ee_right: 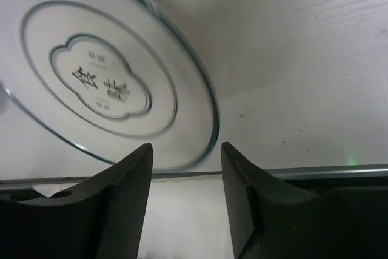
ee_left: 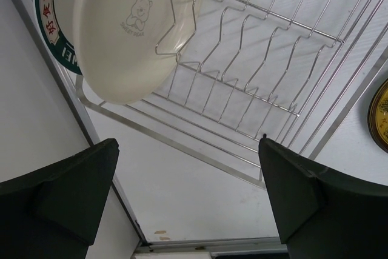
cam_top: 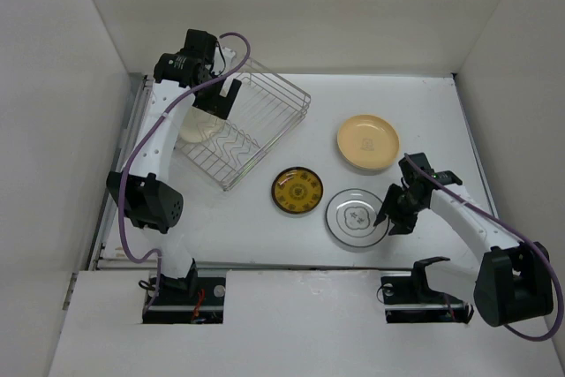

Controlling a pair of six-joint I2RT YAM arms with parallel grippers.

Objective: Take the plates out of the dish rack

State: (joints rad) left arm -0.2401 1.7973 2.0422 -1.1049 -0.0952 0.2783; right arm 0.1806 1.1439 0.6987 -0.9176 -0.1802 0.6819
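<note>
The cream plate's near edge (cam_top: 182, 138) (ee_left: 107, 97), just below the small bear print, is the next place my left gripper will move to and grip.
The silver wire dish rack (cam_top: 265, 116) stands askew at the back left. A cream plate (cam_top: 198, 126) with a small bear print (ee_left: 133, 28) stands on edge in it. Behind that plate stands a white plate with a teal lettered rim (ee_left: 47, 25). My left gripper (cam_top: 221, 105) hangs over the rack, open (ee_left: 188, 192), a little short of the cream plate. On the table lie a tan-yellow plate (cam_top: 368, 141), a dark yellow-patterned plate (cam_top: 297, 191) and a white teal-rimmed plate (cam_top: 353, 216). My right gripper (cam_top: 388, 222) is open (ee_right: 187, 150) at that plate's near right edge (ee_right: 103, 83), holding nothing.
White walls (cam_top: 53, 86) close in the table on the left, back and right, and the rack sits close to the left wall. A metal rail (ee_right: 315, 173) runs along the table's near edge, just beyond my right fingers. The rack's zigzag dividers (ee_left: 260, 53) to the right of the cream plate hold nothing.
</note>
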